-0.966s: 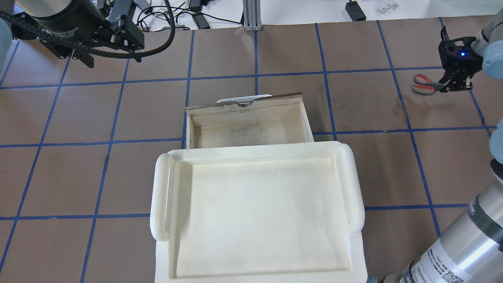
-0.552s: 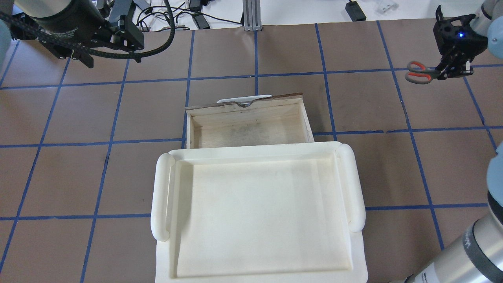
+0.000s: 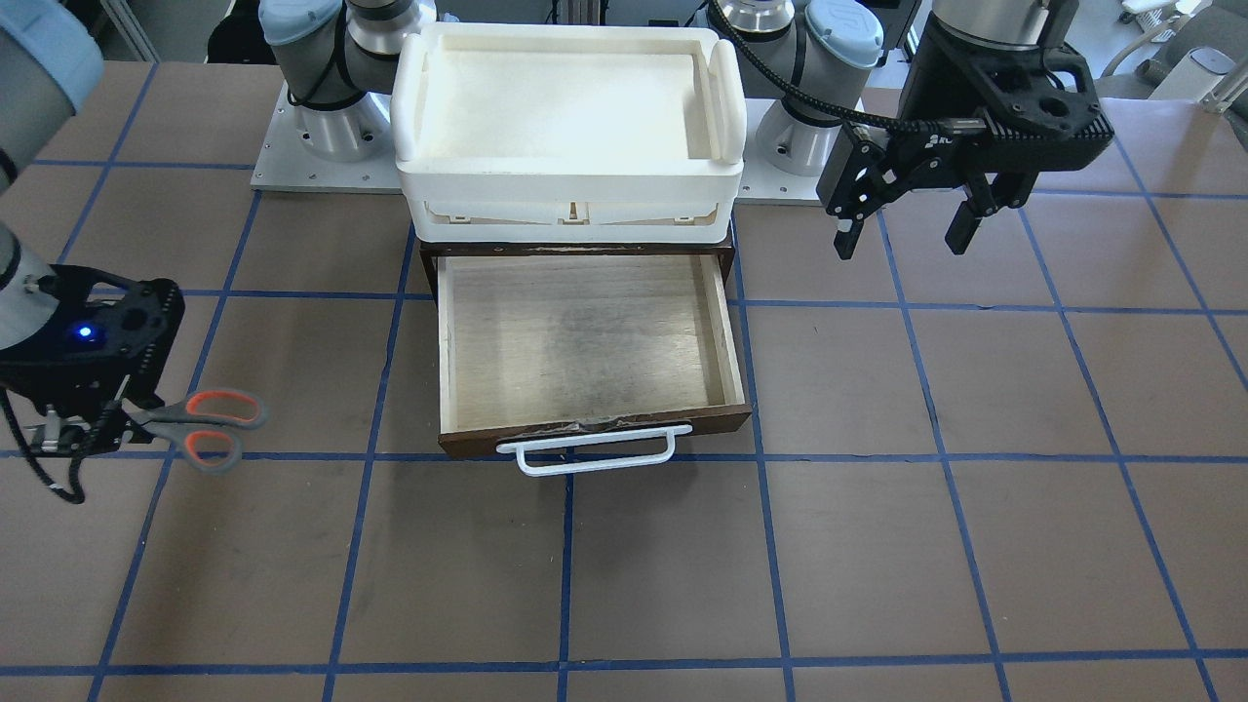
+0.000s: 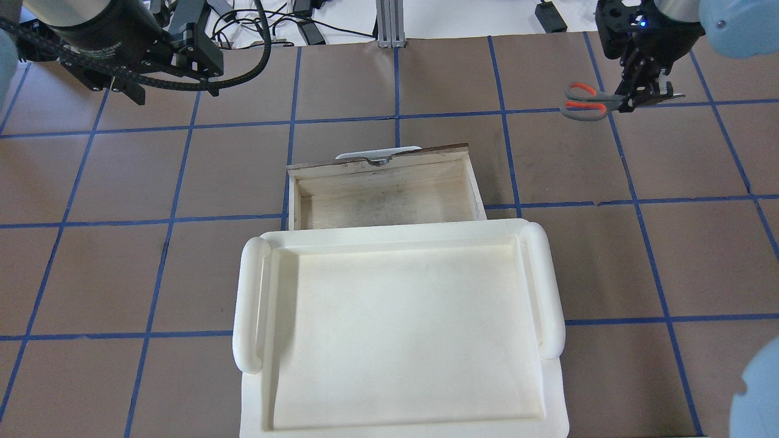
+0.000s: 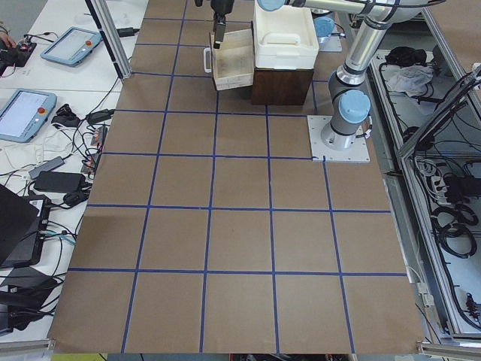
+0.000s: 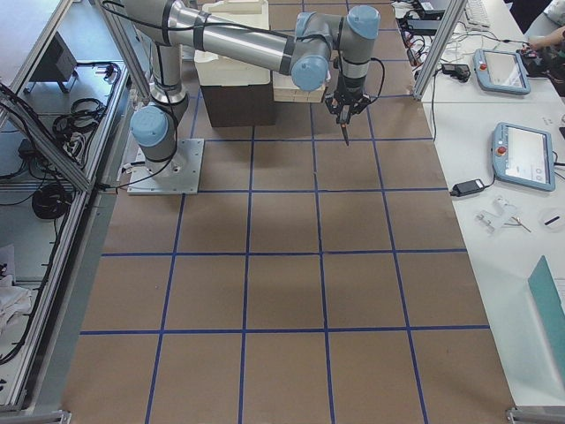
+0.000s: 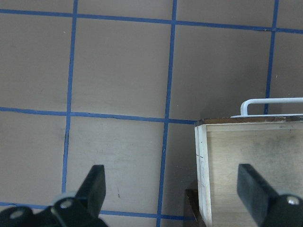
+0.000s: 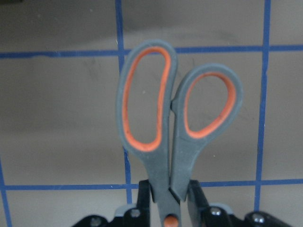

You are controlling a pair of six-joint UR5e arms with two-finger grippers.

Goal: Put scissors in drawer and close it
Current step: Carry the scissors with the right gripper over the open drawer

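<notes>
My right gripper should release the scissors on the wooden bottom of the drawer, toward the white bar handle (image 3: 575,376). The scissors are still held above the table.
The scissors (image 3: 210,429), with grey-and-orange loop handles, hang in my right gripper (image 3: 90,436), which is shut on them near the pivot and holds them above the table. In the overhead view the scissors (image 4: 583,100) and right gripper (image 4: 640,92) are far right of the drawer, handles pointing toward it. The right wrist view shows the handles (image 8: 175,123) sticking out between the fingers (image 8: 196,201). The dark brown drawer (image 3: 446,341) stands pulled open and empty, with its white bar handle (image 3: 595,451) in front. My left gripper (image 3: 902,239) is open and empty, hovering beside the drawer's other side.
A white foam tray (image 3: 409,107) sits on top of the cabinet above the drawer. Brown table with blue tape grid (image 3: 877,546). The left wrist view shows the drawer's corner (image 7: 203,165) and handle (image 7: 270,101) below the open fingers (image 7: 94,187).
My right gripper has carried the scissors leftward in the overhead view and farther from the robot, closer to the drawer's side. The left arm and the drawer have not moved.
</notes>
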